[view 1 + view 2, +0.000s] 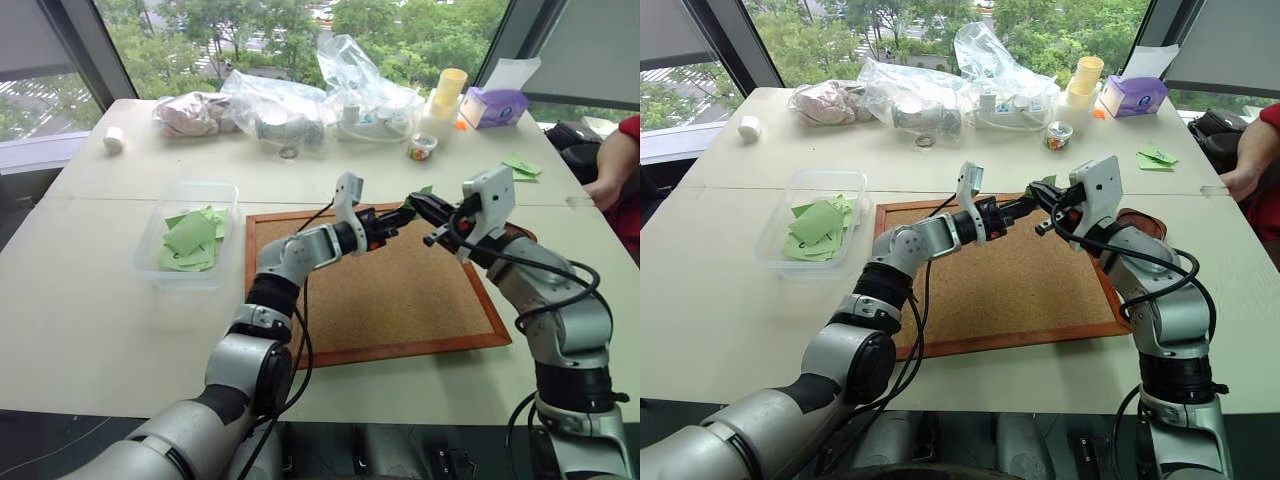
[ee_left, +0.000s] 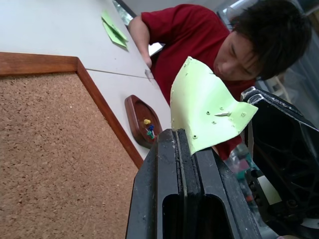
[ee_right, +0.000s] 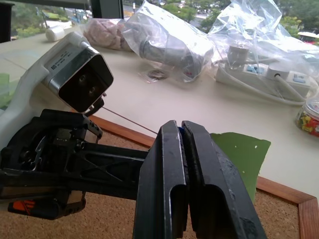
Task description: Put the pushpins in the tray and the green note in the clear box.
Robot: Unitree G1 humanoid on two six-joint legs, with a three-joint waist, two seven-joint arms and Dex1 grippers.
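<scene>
The robot's right gripper needs to release the blue pushpin among the coloured pushpins in the tray [image 1: 500, 242] beside the corkboard. The pushpin is now at the green note.
The green note [image 2: 209, 107] is curled and pinched at its edge by my left gripper [image 2: 182, 132], which is shut on it above the far edge of the corkboard [image 1: 400, 300]. A pushpin's metal tip [image 2: 223, 114] pokes through the note. My right gripper [image 3: 180, 124] meets the note [image 3: 239, 154] from the other side, shut, with a blue sliver of pushpin between its fingertips. The tray [image 2: 134, 107] lies just right of the corkboard with a few coloured pushpins [image 2: 148, 128] in it. The clear box [image 1: 185, 187] stands left of the board, holding several green notes.
A person in a red top [image 2: 179, 45] sits at the table's right edge, arm resting on it. Loose green notes [image 1: 522, 168] lie near that arm. Clear bags [image 1: 300, 110], a cup of pushpins [image 1: 422, 147] and a tissue box [image 1: 492, 105] line the far side.
</scene>
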